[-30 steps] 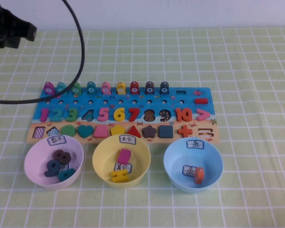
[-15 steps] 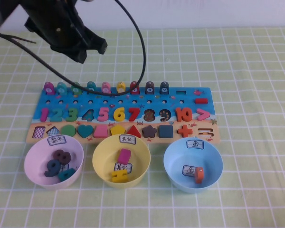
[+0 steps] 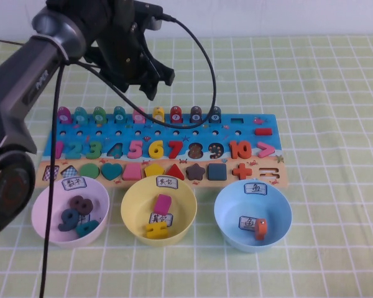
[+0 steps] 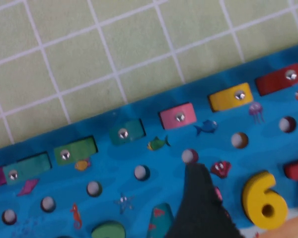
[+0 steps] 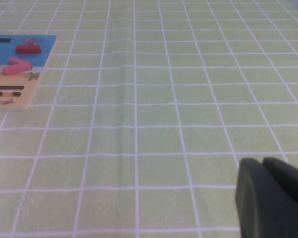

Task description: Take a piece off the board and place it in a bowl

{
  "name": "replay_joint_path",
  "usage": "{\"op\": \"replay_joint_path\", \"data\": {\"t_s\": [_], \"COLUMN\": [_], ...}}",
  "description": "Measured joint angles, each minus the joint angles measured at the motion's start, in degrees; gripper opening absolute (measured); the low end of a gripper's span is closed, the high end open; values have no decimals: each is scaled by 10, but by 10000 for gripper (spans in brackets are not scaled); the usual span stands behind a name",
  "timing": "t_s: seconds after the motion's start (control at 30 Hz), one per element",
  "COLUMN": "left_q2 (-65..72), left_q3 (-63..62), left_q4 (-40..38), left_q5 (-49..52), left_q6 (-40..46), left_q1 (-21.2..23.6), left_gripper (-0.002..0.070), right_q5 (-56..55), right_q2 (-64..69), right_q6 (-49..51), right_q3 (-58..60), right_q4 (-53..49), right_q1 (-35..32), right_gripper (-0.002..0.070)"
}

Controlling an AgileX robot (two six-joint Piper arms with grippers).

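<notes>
My left gripper should grab the pink piece's rounded top point(image 3: 138, 112) point(image 4: 179, 116), next to the yellow piece in the row along the far edge of the board.
The board point(image 3: 248, 133) lies across the table, with a row of arch-topped pegs along its far edge. The pink piece point(image 3: 138, 115) stands fifth from the left in that row; from above in the left wrist view, the pink piece point(image 4: 178, 115) sits in its slot. My left gripper point(image 3: 156, 87) hovers open just above and behind it, touching nothing; one dark finger point(image 4: 201, 208) shows over the board point(image 4: 114, 158). The light blue bowl point(image 3: 227, 214) stands at the front right. My right gripper point(image 5: 262, 161) is shut and empty over bare cloth.
A yellow bowl point(image 3: 132, 214) and a pale lilac bowl point(image 3: 42, 214) stand left of the blue one, each holding pieces. An orange piece point(image 3: 260, 228) lies in the blue bowl. The left arm's black cable point(image 3: 202, 68) loops over the pegs. The board's end point(image 5: 20, 64) shows far from the right gripper.
The left arm has swung in from the back left corner, rightward and forward, until its gripper hangs over the peg row. Board, bowls and pieces have not moved.
</notes>
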Motion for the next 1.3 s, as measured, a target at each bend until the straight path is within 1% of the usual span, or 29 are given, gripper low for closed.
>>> {"op": "replay_joint_path", "data": {"t_s": [0.33, 0.83, 1.07, 1.3], "left_q2": [45, 84, 85, 91], "left_q3": [-35, -36, -36, -36], "left_q4": [34, 30, 30, 16], "left_q5": [0, -7, -23, -30], "left_q6": [-9, -19, -19, -21], "left_q1": [0, 3, 8, 23], "left_gripper": [406, 405, 373, 365], "right_q5": [0, 0, 0, 0], "right_q2": [0, 0, 0, 0], "right_q6": [-1, -2, -1, -1], "right_q3": [0, 0, 0, 0], "right_q4": [0, -1, -1, -1], "right_q1": [0, 0, 0, 0], "right_gripper": [-17, -17, -17, -17]}}
